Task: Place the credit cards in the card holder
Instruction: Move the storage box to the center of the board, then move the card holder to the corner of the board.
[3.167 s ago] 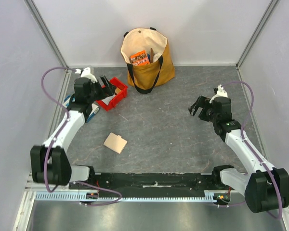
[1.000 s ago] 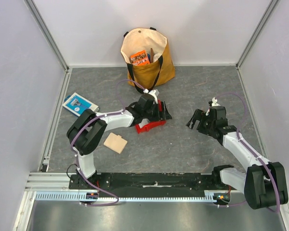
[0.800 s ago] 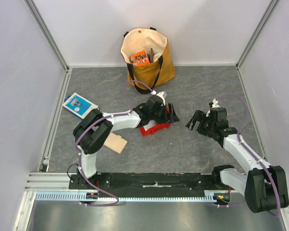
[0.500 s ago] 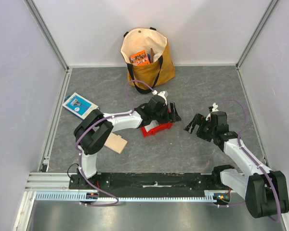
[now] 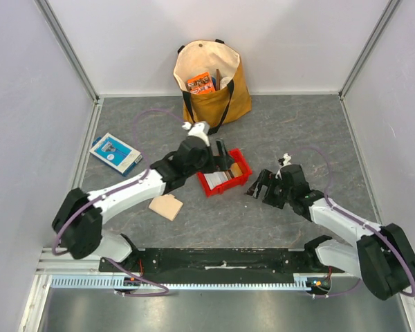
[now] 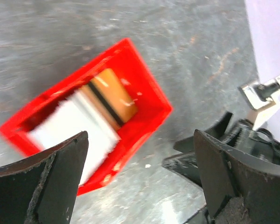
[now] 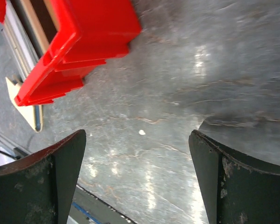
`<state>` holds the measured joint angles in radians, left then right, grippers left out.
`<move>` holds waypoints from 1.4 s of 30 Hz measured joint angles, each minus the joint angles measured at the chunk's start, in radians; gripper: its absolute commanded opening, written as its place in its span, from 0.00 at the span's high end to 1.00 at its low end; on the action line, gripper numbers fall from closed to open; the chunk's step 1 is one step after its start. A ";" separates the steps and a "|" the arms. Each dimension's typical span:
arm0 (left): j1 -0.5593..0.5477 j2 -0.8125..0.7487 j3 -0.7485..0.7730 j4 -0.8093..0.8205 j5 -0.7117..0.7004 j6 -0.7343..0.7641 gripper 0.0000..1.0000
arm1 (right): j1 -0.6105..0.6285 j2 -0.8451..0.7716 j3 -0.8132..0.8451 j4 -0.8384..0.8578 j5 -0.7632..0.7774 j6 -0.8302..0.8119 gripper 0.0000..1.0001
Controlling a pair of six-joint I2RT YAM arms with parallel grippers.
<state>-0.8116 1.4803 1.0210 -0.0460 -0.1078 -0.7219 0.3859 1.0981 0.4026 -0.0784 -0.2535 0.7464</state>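
Next, my right gripper goes to the beige card holder's open edge (image 5: 178,209) (image 7: 38,117), on the side toward the red tray, and closes there.
The credit cards lie in a red tray (image 5: 209,188) in the middle of the floor: a stack of white cards (image 5: 219,178) and an orange-brown card (image 5: 236,168). In the left wrist view the white cards (image 6: 74,126) and the orange-brown card (image 6: 109,98) show blurred in the tray (image 6: 149,112). My left gripper (image 5: 221,158) hangs open over the tray's back left side, holding nothing. The beige card holder (image 5: 166,205) lies shut, left of the tray and nearer me. My right gripper (image 5: 258,187) stands open and empty just right of the tray (image 7: 74,42).
A tan tote bag (image 5: 211,83) with an orange packet (image 5: 201,83) inside stands at the back wall. A blue-and-white flat box (image 5: 115,153) lies at the left. Grey walls close in both sides.
My left gripper has let go of the red tray, opened wide and drawn back left. The tray now rests at the centre. My right gripper has come lower and left, close to the tray.
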 measured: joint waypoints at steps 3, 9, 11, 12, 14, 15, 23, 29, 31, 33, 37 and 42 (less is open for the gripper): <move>0.101 -0.092 -0.109 -0.006 0.017 0.008 0.01 | 0.080 0.040 0.000 0.077 0.024 0.079 0.02; 0.353 -0.056 -0.210 0.037 0.170 0.037 0.01 | 0.199 0.131 0.028 0.214 0.084 0.211 0.02; 0.379 -0.011 -0.210 0.077 0.231 0.045 0.01 | 0.217 0.177 0.054 0.253 0.100 0.240 0.02; 0.385 0.010 -0.210 0.095 0.257 0.048 0.01 | 0.224 0.201 0.069 0.270 0.107 0.254 0.02; 0.389 0.053 -0.209 0.129 0.311 0.050 0.03 | 0.232 0.241 0.097 0.300 0.121 0.273 0.02; 0.389 0.069 -0.208 0.139 0.334 0.050 0.04 | 0.234 0.256 0.111 0.307 0.128 0.280 0.02; 0.389 0.181 -0.206 0.291 0.494 0.024 0.06 | 0.236 0.306 0.180 0.332 0.191 0.290 0.02; 0.386 0.225 -0.206 0.381 0.541 -0.014 0.07 | 0.236 0.338 0.209 0.328 0.226 0.282 0.02; 0.381 0.238 -0.205 0.404 0.549 -0.025 0.07 | 0.236 0.338 0.209 0.324 0.240 0.279 0.02; 0.371 0.250 -0.203 0.421 0.554 -0.033 0.07 | 0.236 0.338 0.210 0.319 0.255 0.274 0.02; 0.346 0.294 -0.172 0.447 0.559 -0.055 0.08 | 0.222 0.334 0.210 0.284 0.281 0.254 0.02; 0.338 0.290 -0.165 0.434 0.531 -0.065 0.05 | 0.184 0.266 0.210 0.192 0.316 0.174 0.02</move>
<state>-0.4732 1.7702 0.8558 0.3882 0.4232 -0.7868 0.5697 1.3640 0.6128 0.1139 0.0624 0.9207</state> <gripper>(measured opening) 0.939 0.982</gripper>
